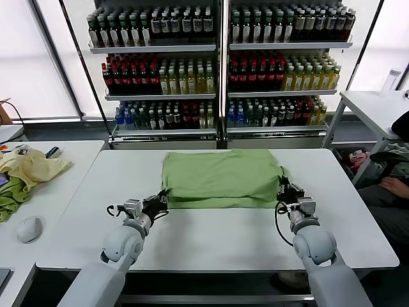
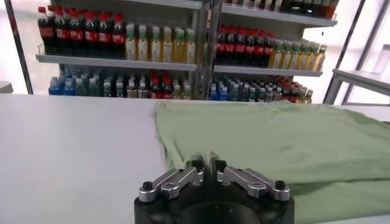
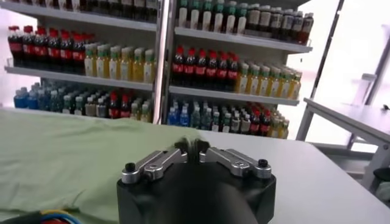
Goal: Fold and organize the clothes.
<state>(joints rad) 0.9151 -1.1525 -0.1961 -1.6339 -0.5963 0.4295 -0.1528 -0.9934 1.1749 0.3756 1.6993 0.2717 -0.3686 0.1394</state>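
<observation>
My left gripper should take the shirt's near corner (image 1: 170,205) and both grippers should pull the shirt closer first, as the shirt's far edge lies along the table's far edge.
The clothes are one light green shirt (image 1: 220,176), lying folded into a flat rectangle on the middle of the white table (image 1: 211,236); its collar and front print are hidden. My left gripper (image 1: 161,199) is low at the shirt's near left corner, right at the cloth's edge (image 2: 183,164). My right gripper (image 1: 285,190) sits at the near right corner, also at the edge. In the left wrist view the left gripper (image 2: 206,163) points over the green cloth (image 2: 274,140). In the right wrist view the right gripper (image 3: 192,146) has the cloth (image 3: 61,152) beside it.
A second table on the left carries a pale yellow cloth (image 1: 35,167), a darker green cloth (image 1: 9,198) and a white mouse (image 1: 29,228). Shelves of bottles (image 1: 217,64) stand behind. A side table (image 1: 377,105) and a seated person (image 1: 393,185) are at the right.
</observation>
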